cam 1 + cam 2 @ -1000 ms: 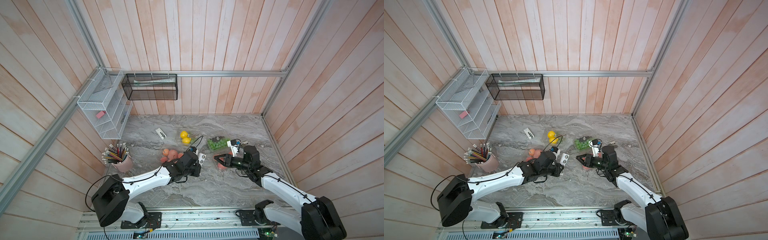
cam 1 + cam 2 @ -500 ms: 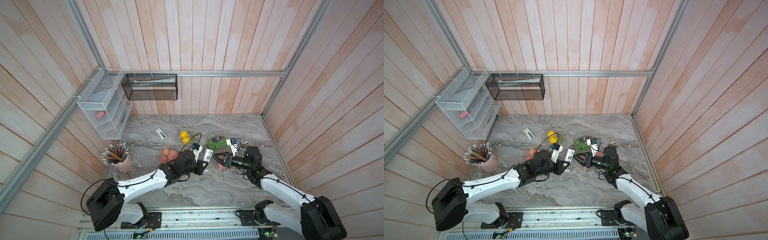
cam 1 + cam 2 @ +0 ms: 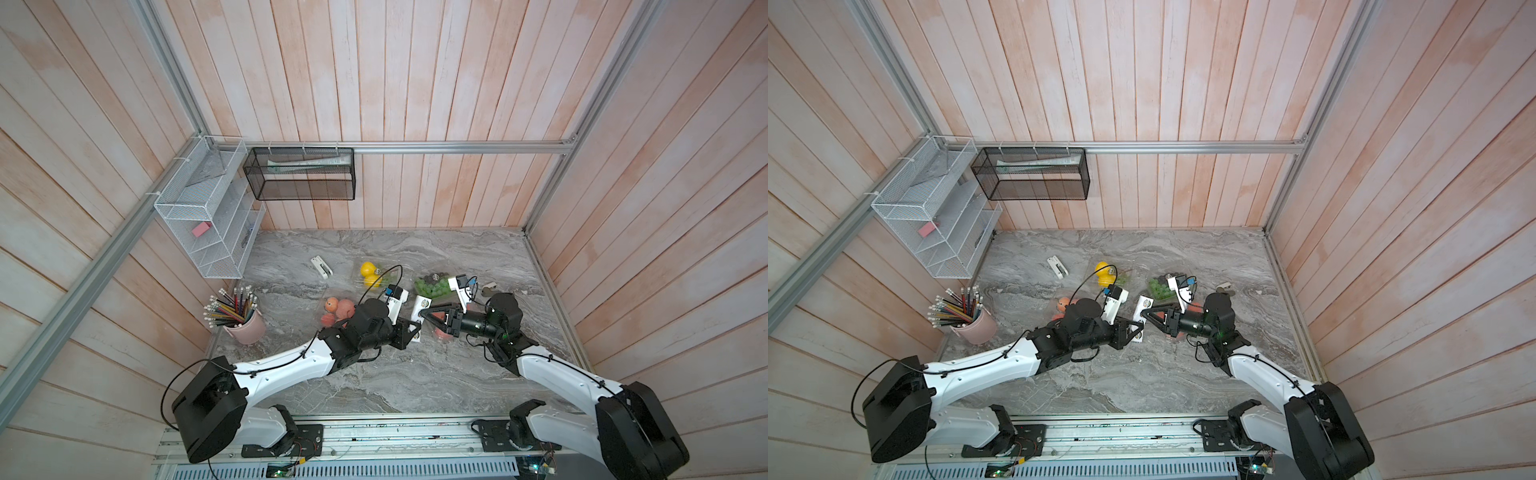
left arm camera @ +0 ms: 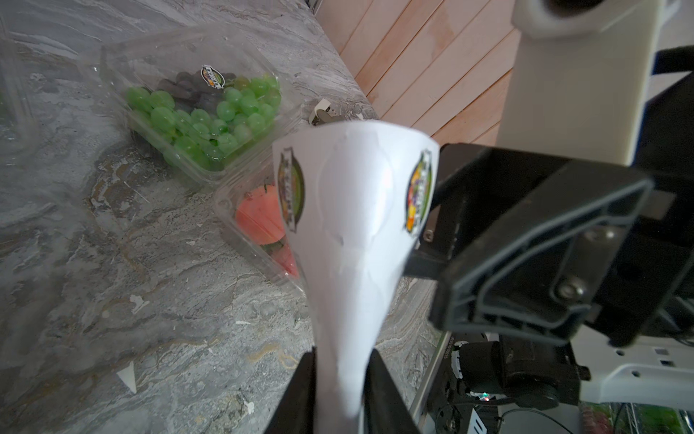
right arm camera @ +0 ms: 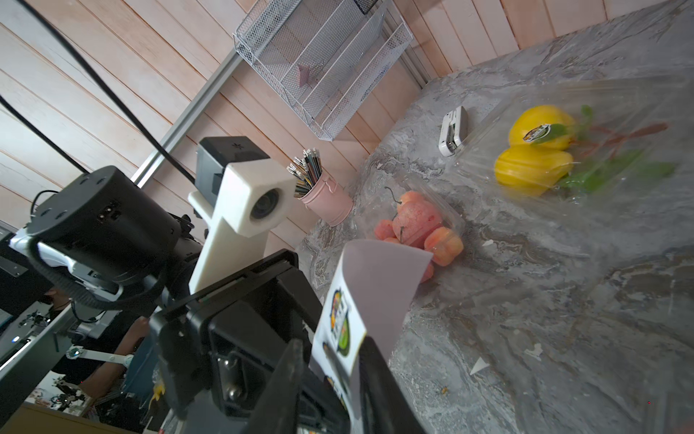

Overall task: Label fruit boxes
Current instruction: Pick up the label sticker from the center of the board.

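Observation:
My left gripper is below the sticker sheet, which curls into a funnel, so it should take its side edge [image 4: 284, 189] while my right gripper holds the sheet.
My left gripper [image 4: 340, 360] is shut on the lower end of a curled white sticker sheet [image 4: 353, 225] and holds it upright over the table's middle [image 3: 419, 305]. My right gripper [image 5: 330, 349] meets it from the right, its jaws still a little open around the sheet's upper edge beside a round sticker [image 5: 340, 319]. Four clear fruit boxes lie around them. The yellow fruit box [image 5: 533, 150] and the grape box [image 4: 202, 120] each carry a sticker. The apple box [image 5: 417, 225] sits behind the left arm. A red fruit box [image 4: 259, 221] sits under the right gripper.
A pink pencil cup [image 3: 245, 324] stands at the table's left edge. A small white device [image 3: 322, 266] lies behind the boxes, and a small grey object [image 3: 490, 286] lies at the right. A white wire rack [image 3: 208, 216] and a black mesh basket [image 3: 299, 178] hang on the walls.
My left gripper has carried the sticker sheet to the right and raised it. My right gripper has moved left to the sheet and narrowed its jaws onto it.

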